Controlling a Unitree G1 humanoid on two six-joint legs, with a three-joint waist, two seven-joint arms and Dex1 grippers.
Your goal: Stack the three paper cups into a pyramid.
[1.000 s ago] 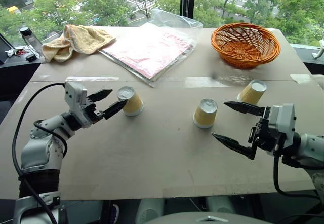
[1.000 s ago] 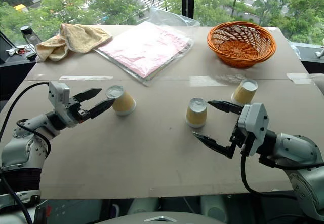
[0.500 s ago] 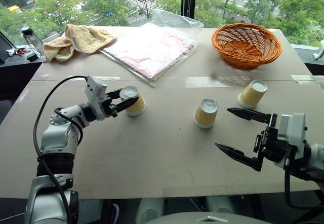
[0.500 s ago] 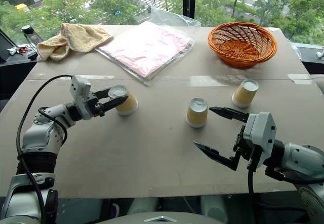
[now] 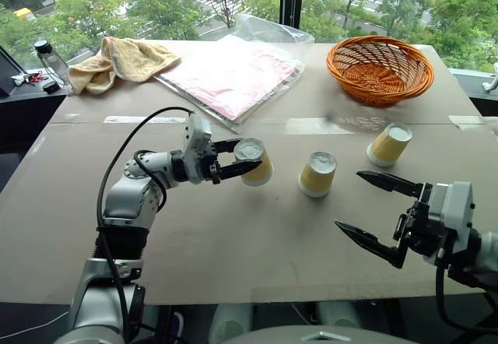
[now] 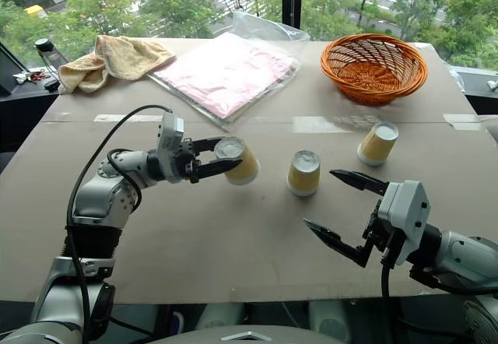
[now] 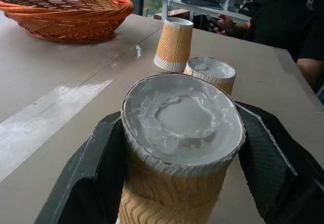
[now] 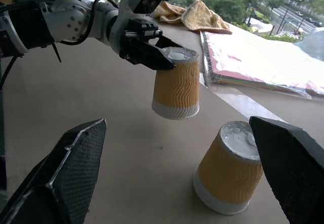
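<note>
The paper cup in my left gripper needs to be released on the table (image 5: pixel 281 193) right up against the middle cup.
Three mustard-yellow ribbed paper cups stand upside down, white base up. My left gripper (image 5: pixel 250 154) is shut on the left cup (image 5: pixel 254 163) near its base, holding it slightly above the table, close to the left of the middle cup (image 5: pixel 317 174). In the left wrist view the black fingers (image 7: pixel 96 168) clamp both sides of that cup (image 7: pixel 182 133). The right cup (image 5: pixel 388 144) stands further right and back. My right gripper (image 5: pixel 347 198) is open and empty at the front right, in front of the middle cup (image 8: pixel 230 168).
An orange wicker basket (image 5: pixel 380 68) stands at the back right. A pink plastic-wrapped sheet (image 5: pixel 229 75) and a yellow towel (image 5: pixel 117 60) lie at the back. A bottle (image 5: pixel 47 60) is off the table's left. A person in black (image 7: pixel 288 11) sits beyond the right edge.
My left gripper closed on the left cup and carried it rightward, close to the middle cup. The right gripper stays open in about the same place.
</note>
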